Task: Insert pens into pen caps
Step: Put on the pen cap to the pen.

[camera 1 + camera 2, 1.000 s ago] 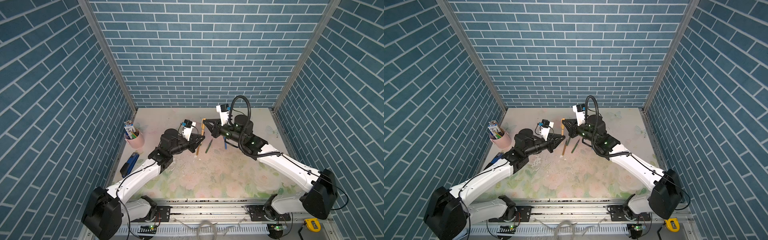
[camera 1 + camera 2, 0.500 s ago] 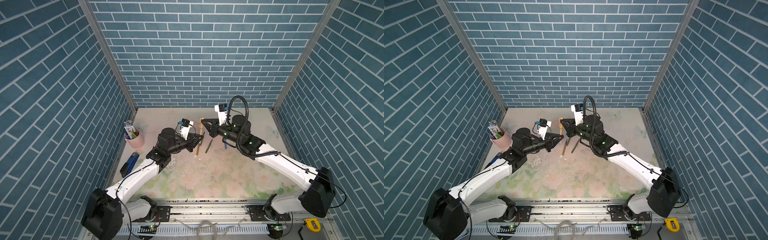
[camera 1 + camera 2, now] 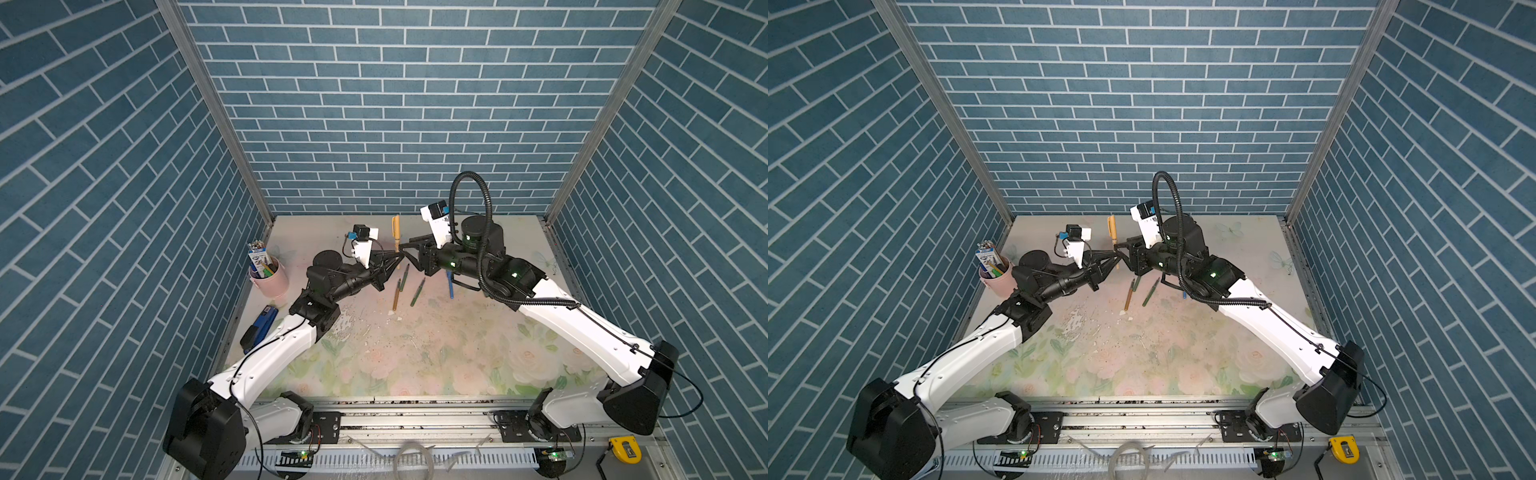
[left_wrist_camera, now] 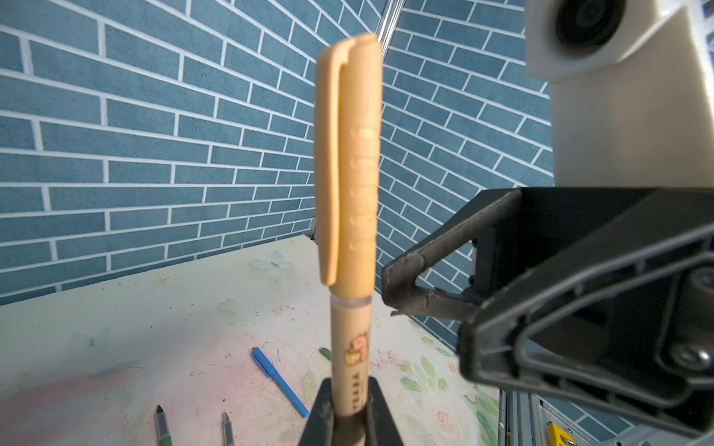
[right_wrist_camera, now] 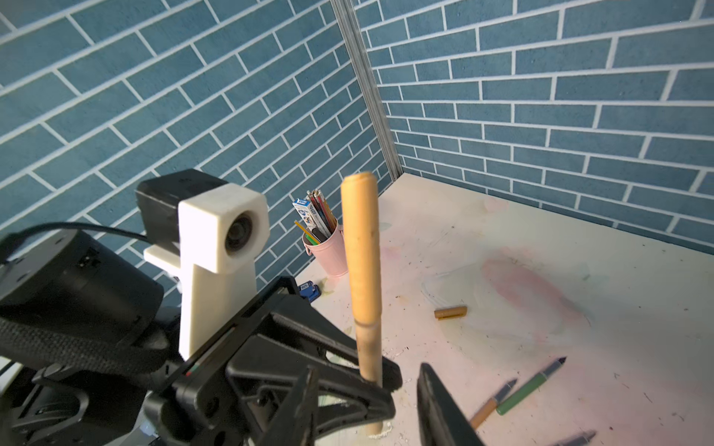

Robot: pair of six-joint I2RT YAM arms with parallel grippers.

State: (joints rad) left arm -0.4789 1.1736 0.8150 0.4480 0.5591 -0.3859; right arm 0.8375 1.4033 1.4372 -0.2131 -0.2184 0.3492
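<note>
A pale ring shows below the cap and my right gripper is beside the pen's body, so it should rise and take the cap [image 4: 361, 70] near its top.
A golden-brown pen [image 4: 349, 347] stands upright with a golden-brown pen cap [image 4: 347, 154] seated on its top. My left gripper [image 4: 349, 409] is shut on the pen's lower barrel. In both top views the capped pen [image 3: 396, 232] [image 3: 1111, 230] rises above the back middle of the table. My right gripper [image 5: 367, 370] is open, its fingers [image 5: 436, 401] standing apart on either side of the pen without touching it. A loose golden-brown cap [image 5: 450, 312] lies on the table. Uncapped green [image 5: 529, 386] and golden-brown [image 5: 490, 405] pens lie beside it, and a blue pen [image 4: 280, 380] is nearby.
A pink cup [image 3: 270, 276] holding pencils and a carton stands at the left edge, with a blue-and-black stapler [image 3: 259, 328] in front of it. Brick-patterned walls close in three sides. Several pens [image 3: 405, 286] lie just in front of both grippers.
My right gripper has opened and let go of the cap, which stays on the golden-brown pen. Both grippers and the pen have shifted slightly left.
</note>
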